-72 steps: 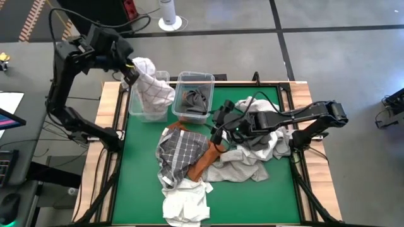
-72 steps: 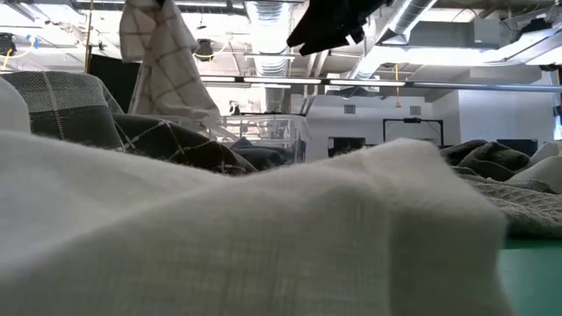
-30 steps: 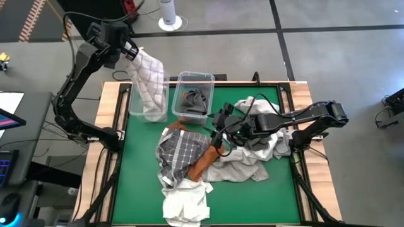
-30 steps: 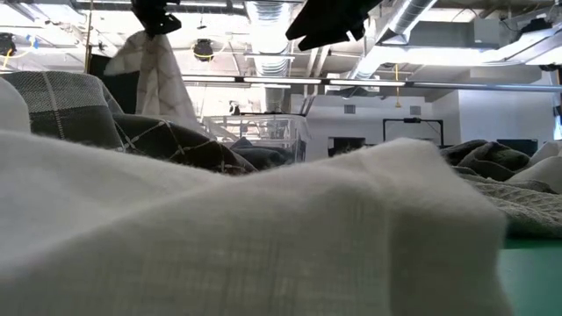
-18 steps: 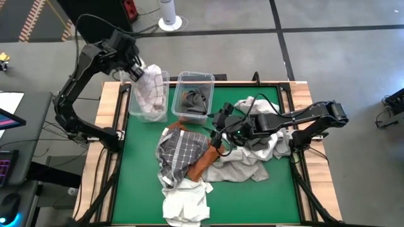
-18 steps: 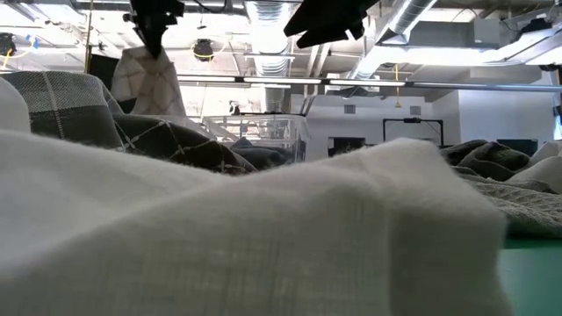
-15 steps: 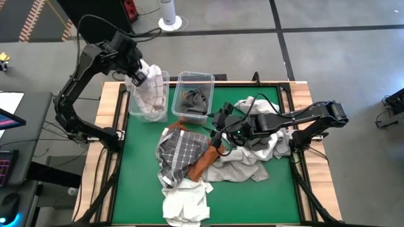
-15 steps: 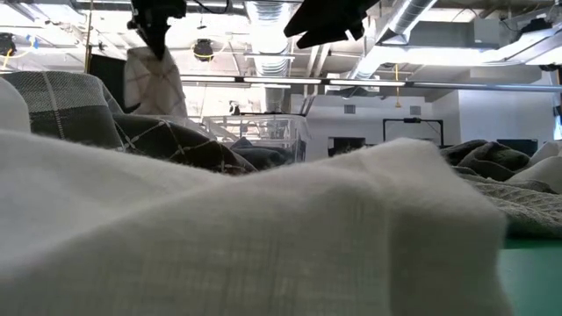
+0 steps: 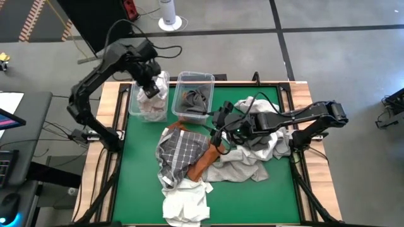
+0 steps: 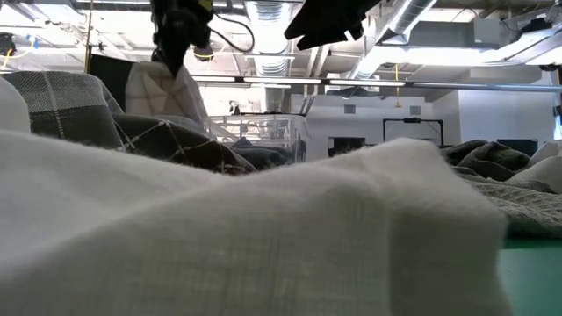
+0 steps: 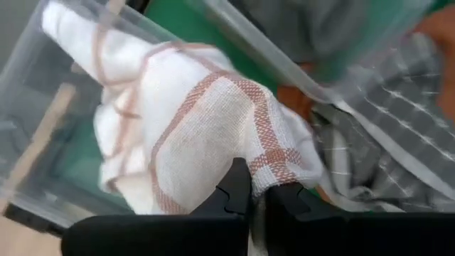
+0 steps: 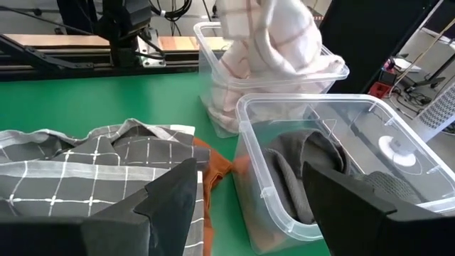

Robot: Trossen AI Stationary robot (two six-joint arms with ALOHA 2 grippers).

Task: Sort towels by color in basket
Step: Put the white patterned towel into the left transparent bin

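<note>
Next, I let go of the white checked towel with my left gripper inside the clear bin (image 9: 155, 107) (image 11: 174, 146) next to the dark grey towel's bin.
A white towel with thin red checks (image 11: 192, 135) hangs from my left gripper (image 11: 257, 190), which is shut on it above the left clear bin (image 9: 131, 104); the towel's lower part (image 9: 150, 108) lies bunched inside that bin. The right clear bin (image 9: 203, 79) holds a dark grey towel (image 12: 298, 167). On the green table lie a grey towel with a white grid (image 9: 180, 151), a rust-orange towel (image 9: 205, 161), a light grey towel (image 9: 240, 169) and a white towel (image 9: 186, 202). My right gripper (image 12: 249, 213) hovers open above the pile, near the grid towel. My left gripper pinches a bunched fold at the top of the checked towel (image 11: 274, 167) between its two fingers. The fingers come from above and point down. The towel hangs below them, and its lower part rests in the left bin.
More white and grey cloth (image 9: 268, 135) is heaped under my right arm at the table's right. The two bins stand side by side at the far edge. Bare green mat (image 9: 136, 176) lies at the near left. A wooden frame (image 9: 104, 107) borders the table.
My left gripper has come down and moved toward the table's right and near edges, over the left bin, and has tipped to point downward. The checked towel, which hung long before, has sunk with it and gathered in the bin.
</note>
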